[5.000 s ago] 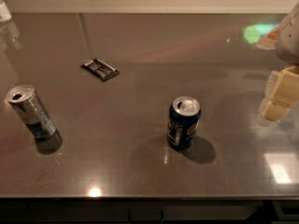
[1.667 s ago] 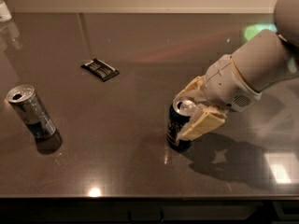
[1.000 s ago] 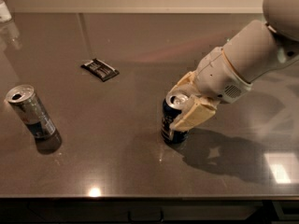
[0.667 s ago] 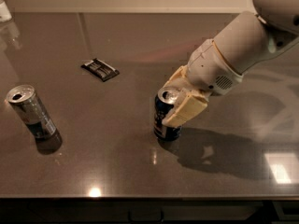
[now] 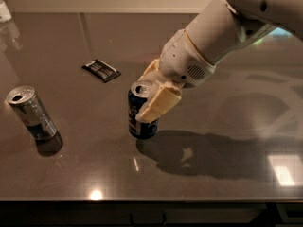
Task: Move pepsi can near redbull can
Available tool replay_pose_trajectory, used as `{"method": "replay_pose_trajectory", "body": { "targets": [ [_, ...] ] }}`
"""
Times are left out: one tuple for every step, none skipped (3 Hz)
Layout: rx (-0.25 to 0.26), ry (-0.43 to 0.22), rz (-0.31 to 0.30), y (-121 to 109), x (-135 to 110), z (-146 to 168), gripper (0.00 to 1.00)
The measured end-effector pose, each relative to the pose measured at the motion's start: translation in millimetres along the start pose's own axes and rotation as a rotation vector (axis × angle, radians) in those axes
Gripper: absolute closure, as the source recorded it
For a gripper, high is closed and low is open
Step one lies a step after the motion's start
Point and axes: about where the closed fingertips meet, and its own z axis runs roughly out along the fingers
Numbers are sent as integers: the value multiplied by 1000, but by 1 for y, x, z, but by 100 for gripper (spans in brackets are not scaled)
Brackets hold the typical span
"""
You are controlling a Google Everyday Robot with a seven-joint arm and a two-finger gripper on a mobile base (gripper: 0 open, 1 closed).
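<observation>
The robot's gripper needs to release the pepsi can, now upright near the table's middle, on the table (image 5: 73,138) against the side of the redbull can that faces the middle of the table.
The pepsi can (image 5: 138,118), dark blue with a silver top, stands upright near the middle of the dark table (image 5: 218,79). My gripper (image 5: 150,96) comes in from the upper right and is shut on the pepsi can, one cream finger (image 5: 157,107) across its right front and the other behind it. The redbull can (image 5: 32,114), slim and silver with blue patches, stands tilted-looking at the left side of the table, well apart from the pepsi can.
A small dark flat packet (image 5: 101,70) lies on the table behind and left of the pepsi can. A pale object (image 5: 4,11) sits at the far left corner. The table's front edge runs along the bottom.
My gripper came in from the right, closed on the pepsi can, and has carried it leftward across the table toward the redbull can. The redbull can has not moved.
</observation>
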Motion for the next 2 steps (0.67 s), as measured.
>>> {"method": "replay_pose_trajectory", "body": {
  "targets": [
    [-10, -24, -41, 0, -23, 20, 100],
    [-25, -36, -95, 0, -47, 44, 100]
  ]
}}
